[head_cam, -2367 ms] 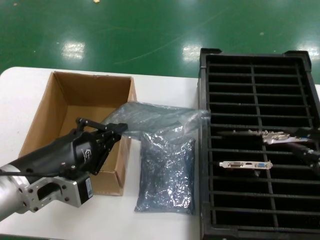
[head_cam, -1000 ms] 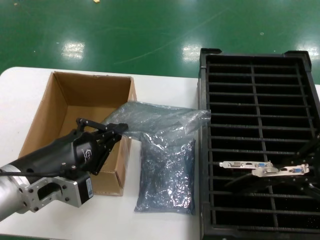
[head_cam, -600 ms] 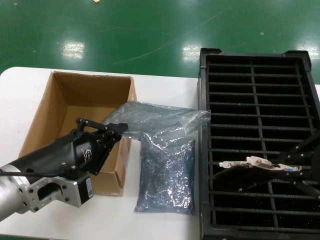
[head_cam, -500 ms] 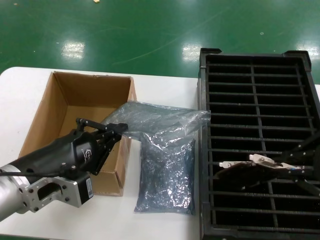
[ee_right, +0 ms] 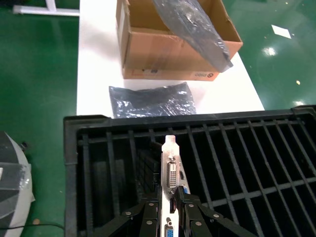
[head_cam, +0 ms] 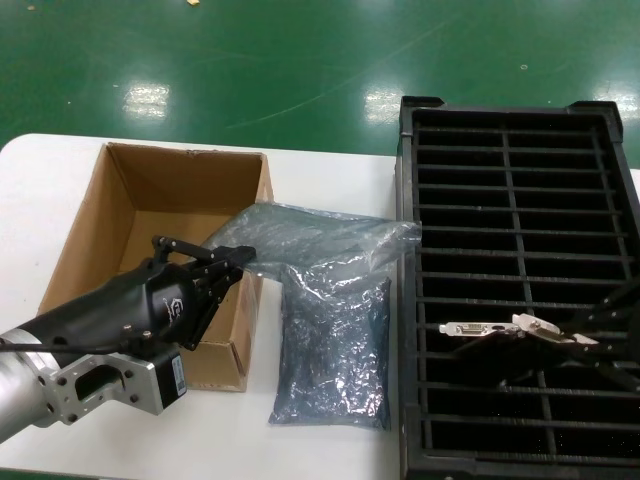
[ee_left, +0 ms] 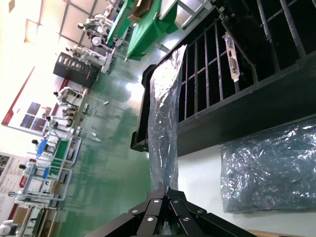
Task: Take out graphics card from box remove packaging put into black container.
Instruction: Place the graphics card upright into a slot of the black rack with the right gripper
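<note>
The robot's right gripper needs to release the graphics card in the container slot (head_cam: 502, 365) (ee_right: 151, 185) just in front of the second card.
My right gripper (head_cam: 582, 338) (ee_right: 171, 198) is shut on the silver bracket of a graphics card (head_cam: 541, 324) (ee_right: 170, 168). It holds the card low over a near slot of the black container (head_cam: 520, 130) (ee_right: 237, 148). A second card (head_cam: 478, 328) (ee_left: 232, 54) stands in that same row. My left gripper (head_cam: 240, 258) (ee_left: 168, 190) hovers at the middle of a cardboard box's right edge. It is shut on the end of an empty packaging bag (head_cam: 320, 238) (ee_left: 165, 113) that stretches toward the black container (ee_left: 212, 113).
Another grey bag (head_cam: 335, 350) (ee_right: 153, 101) (ee_left: 271, 168) lies flat on the white table (head_cam: 330, 170) between box and container. The green floor lies beyond the table's far edge. The container's other slots show no cards.
The right gripper has lowered its card close to the standing card. The left arm and its bag have not moved.
</note>
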### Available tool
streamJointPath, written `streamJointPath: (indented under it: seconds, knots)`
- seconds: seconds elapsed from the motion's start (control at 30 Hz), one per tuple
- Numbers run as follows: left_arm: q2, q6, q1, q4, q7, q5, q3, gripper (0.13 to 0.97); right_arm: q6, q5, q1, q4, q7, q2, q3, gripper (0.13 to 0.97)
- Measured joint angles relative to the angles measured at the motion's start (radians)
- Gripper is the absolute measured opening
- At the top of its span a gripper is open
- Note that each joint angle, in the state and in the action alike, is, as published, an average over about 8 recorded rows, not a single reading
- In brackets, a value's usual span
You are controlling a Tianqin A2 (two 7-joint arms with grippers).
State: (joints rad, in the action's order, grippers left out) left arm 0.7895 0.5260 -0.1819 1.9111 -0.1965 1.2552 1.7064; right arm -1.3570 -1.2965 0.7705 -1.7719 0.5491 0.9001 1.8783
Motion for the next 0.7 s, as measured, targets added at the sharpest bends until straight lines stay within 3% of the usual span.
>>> streamJointPath:
  seconds: [0.7]
  knots:
    - [0.0,0.0,0.0,0.0,0.0,0.0,0.0,0.139,-0.007,0.085,0.01,-0.001,0.004,-0.033,0.022,0.187]
